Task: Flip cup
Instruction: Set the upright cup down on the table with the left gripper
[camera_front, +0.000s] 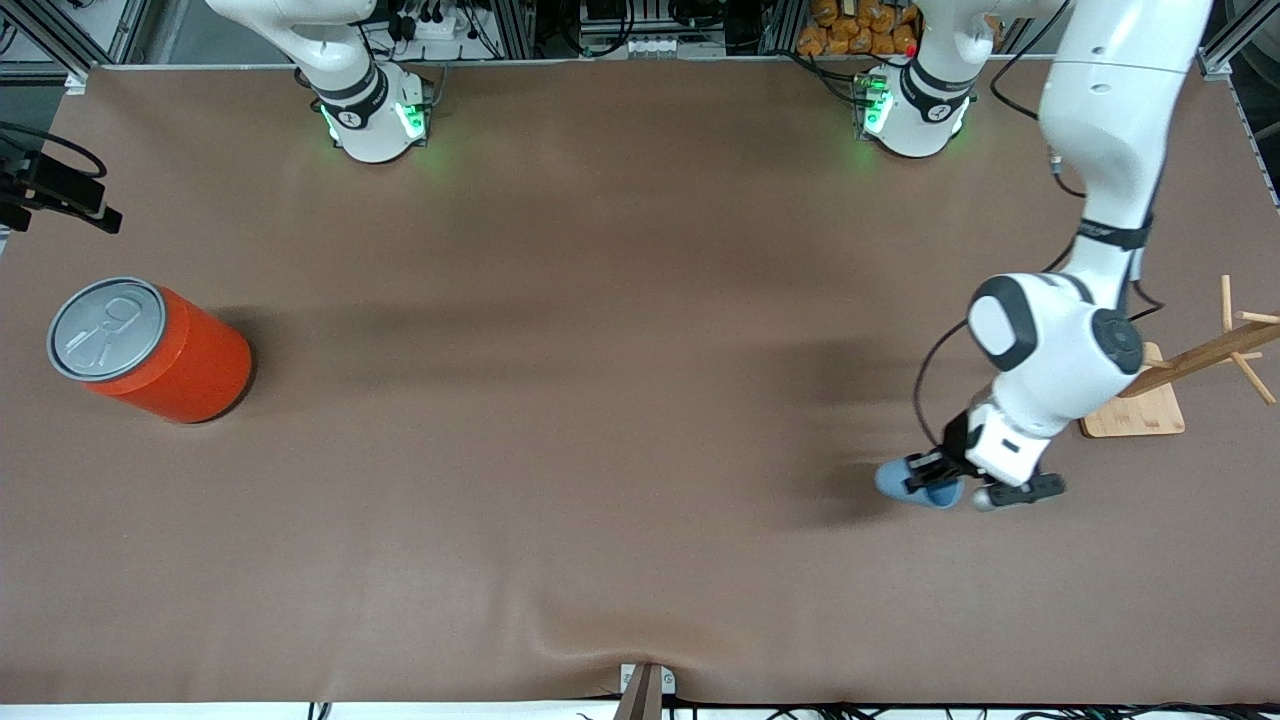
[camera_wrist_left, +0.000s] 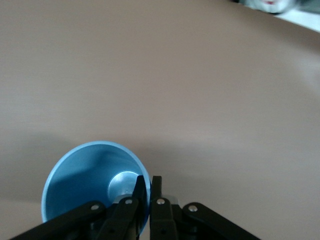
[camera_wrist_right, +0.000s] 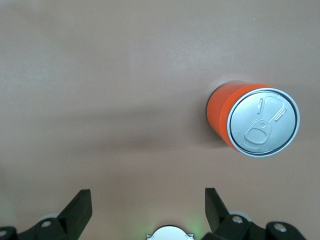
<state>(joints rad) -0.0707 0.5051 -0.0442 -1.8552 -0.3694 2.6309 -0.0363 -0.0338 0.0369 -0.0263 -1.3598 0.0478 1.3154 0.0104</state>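
Observation:
Next, I set the light-blue cup, now held above the table, with my left gripper on the brown cloth a cup's width from the wooden rack's base (camera_front: 961, 426).
The light-blue cup (camera_front: 903, 479) is near the left arm's end of the table, close beside the wooden rack. My left gripper (camera_front: 930, 478) is shut on its rim, one finger inside and one outside the wall. In the left wrist view the cup (camera_wrist_left: 82, 182) shows its darker blue inside and its bottom, with my left gripper (camera_wrist_left: 149, 184) pinching the wall. I cannot tell whether the cup touches the table. My right gripper (camera_wrist_right: 148, 197) is open and empty, high over the table, and shows at the left edge of the front view.
A big orange can (camera_front: 150, 350) with a grey pull-tab lid stands at the right arm's end; it also shows in the right wrist view (camera_wrist_right: 252, 120). A wooden peg rack (camera_front: 1135, 408) stands beside the left arm. The brown cloth has a wrinkle (camera_front: 640, 640) at the front edge.

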